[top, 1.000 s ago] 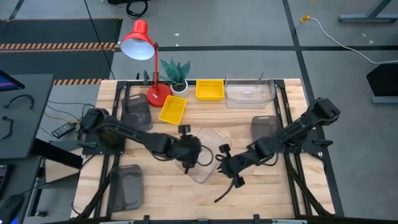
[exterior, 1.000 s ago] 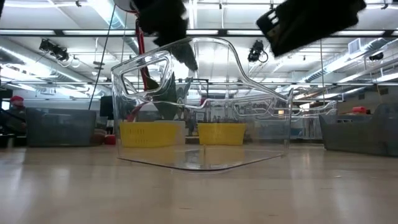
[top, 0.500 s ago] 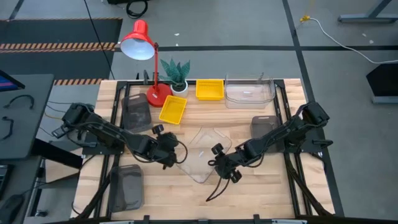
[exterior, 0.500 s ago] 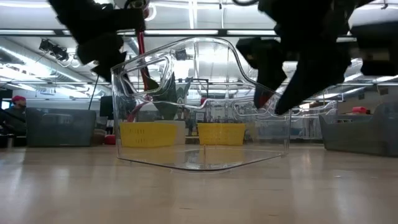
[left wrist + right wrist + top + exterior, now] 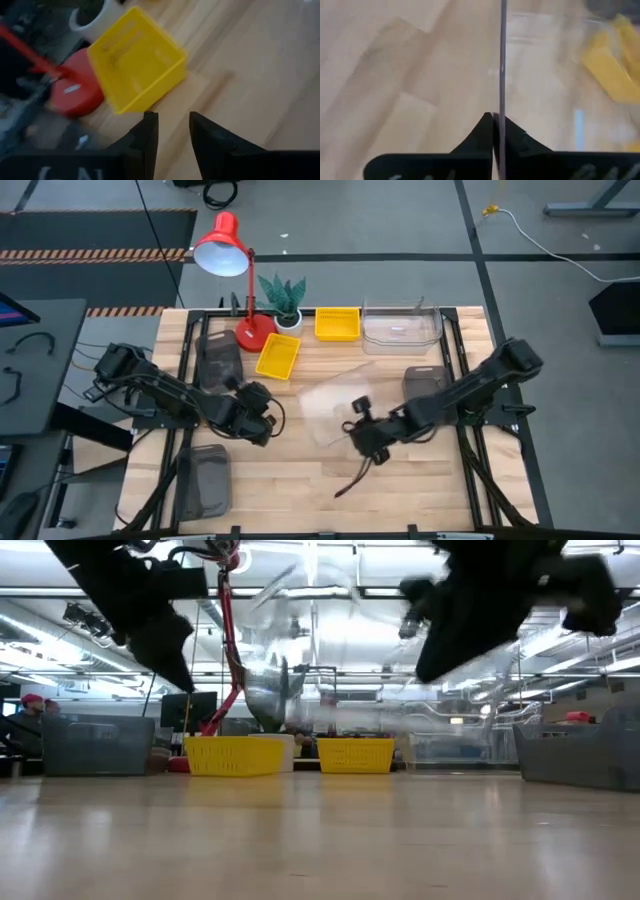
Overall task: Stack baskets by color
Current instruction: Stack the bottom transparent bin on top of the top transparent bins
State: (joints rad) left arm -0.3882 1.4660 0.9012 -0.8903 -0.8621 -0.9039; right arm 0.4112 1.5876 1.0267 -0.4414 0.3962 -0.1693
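Observation:
I should release the clear basket from my right gripper inside the other clear basket (image 5: 401,330) at the table's far edge.
My right gripper (image 5: 358,423) is shut on a clear basket (image 5: 332,402), which hangs blurred above the table's middle in the low view (image 5: 320,640). My left gripper (image 5: 257,406) stands open to the left of it with nothing between its fingers (image 5: 173,117), facing a yellow basket (image 5: 137,60) that rests on its base. A second yellow basket (image 5: 337,323) and another clear basket (image 5: 400,328) sit at the far edge. Dark-grey baskets lie at the far left (image 5: 218,360), near left (image 5: 203,480) and right (image 5: 425,385). My right gripper pinches a thin wall of the clear basket (image 5: 502,95) between its two fingers, seen edge-on in the right wrist view. The fingers slant down from the table's right side. The basket is lifted clear of the table and tilted.
A red desk lamp (image 5: 235,260) and a white pot with a green plant (image 5: 285,300) stand at the far left edge. Bare wood lies across the near half of the table (image 5: 320,490).
My left gripper has drawn back from the clear basket toward the table's left edge, rolling as it went. My right gripper has shut on the basket's wall and raised it: the basket stood on the table before and now hangs tilted, clear of it.

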